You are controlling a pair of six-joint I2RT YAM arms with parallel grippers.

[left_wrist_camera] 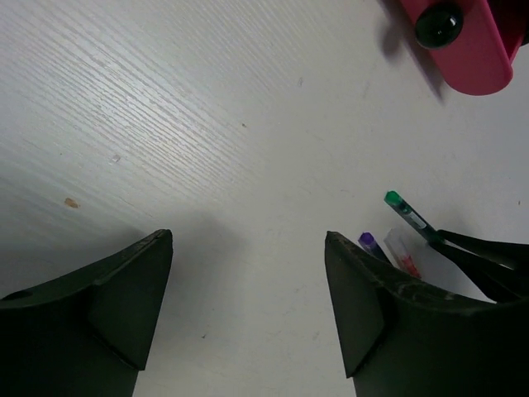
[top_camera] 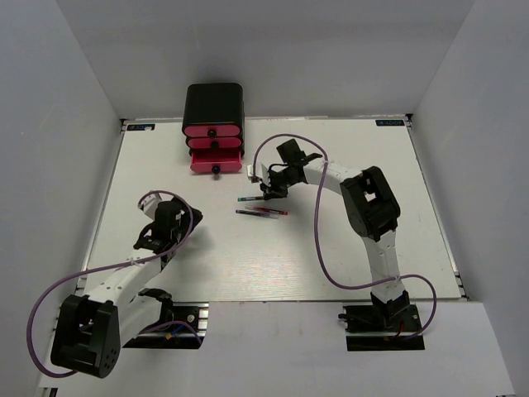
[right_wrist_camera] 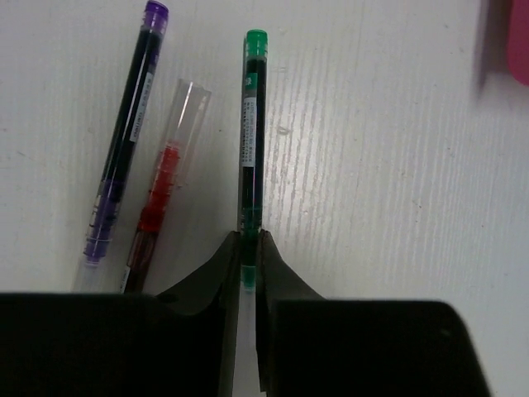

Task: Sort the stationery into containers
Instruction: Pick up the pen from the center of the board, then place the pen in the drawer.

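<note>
Next, I release the green pen with my right gripper inside the open bottom drawer of the black cabinet [top_camera: 216,154].
Three thin pens lie on the white table in front of the containers, a black cabinet [top_camera: 213,101] with pink drawers; the bottom drawer [top_camera: 216,161] stands pulled out. My right gripper [right_wrist_camera: 250,245] is shut on the lower end of the green pen [right_wrist_camera: 253,124], which lies flat on the table [top_camera: 248,198]. Beside it lie a red pen [right_wrist_camera: 164,186] and a purple-blue pen [right_wrist_camera: 128,132]. My left gripper [left_wrist_camera: 248,240] is open over bare table to the left [top_camera: 154,236], with nothing between its fingers. Its view shows the green pen [left_wrist_camera: 407,211] and the drawer knob [left_wrist_camera: 438,23].
Grey walls enclose the table on three sides. A purple cable loops from each arm over the table.
</note>
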